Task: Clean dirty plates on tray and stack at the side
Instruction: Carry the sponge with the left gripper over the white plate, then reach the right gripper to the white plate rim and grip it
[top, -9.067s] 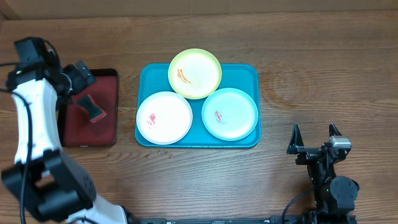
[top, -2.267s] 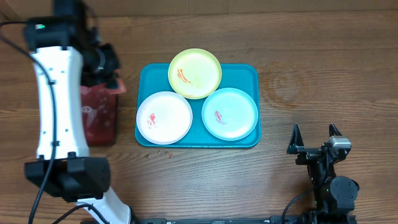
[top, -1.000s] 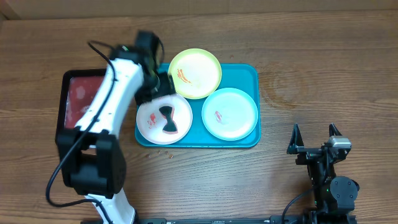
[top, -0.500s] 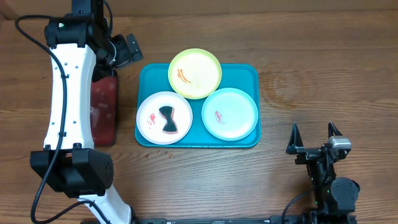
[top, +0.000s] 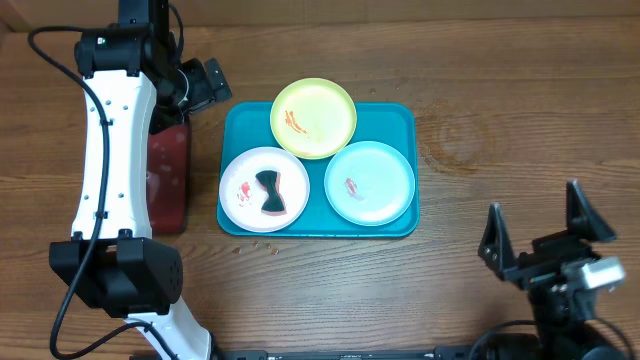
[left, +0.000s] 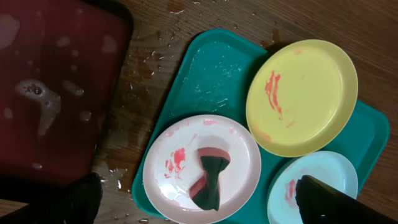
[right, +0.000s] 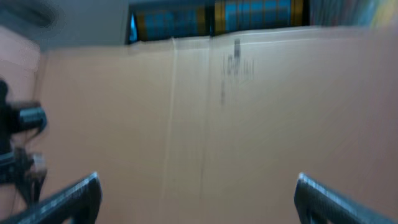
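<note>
The narrow middle of the sponge (top: 271, 192) (left: 212, 177) on the white plate is the next place where my left gripper needs to go and close.
The turquoise tray (top: 394, 116) holds three plates. The white plate (top: 240, 190) at its front left has red smears and a dark green and red sponge (top: 268, 192) lying on it. The yellow-green plate (top: 322, 105) at the back overlaps the tray's rim and has orange smears. The pale mint plate (top: 378, 175) at the front right has a small red smear. My left gripper (top: 208, 84) is open and empty, raised left of the tray's back left corner. My right gripper (top: 538, 232) is open and empty at the front right, far from the tray. In the left wrist view, the white plate (left: 180, 186), sponge (left: 208, 180) and yellow-green plate (left: 311, 93) show.
A dark red tray (top: 170, 180) with a black rim lies left of the turquoise tray, partly under my left arm; it looks wet in the left wrist view (left: 50, 81). Water drops lie on the wood between the trays (left: 140, 68). The right wrist view shows a blurred cardboard wall (right: 205, 124).
The left arm brought the sponge from the dark red tray, left it on the white plate, and drew back up-left. The right gripper has just lifted and swung.
</note>
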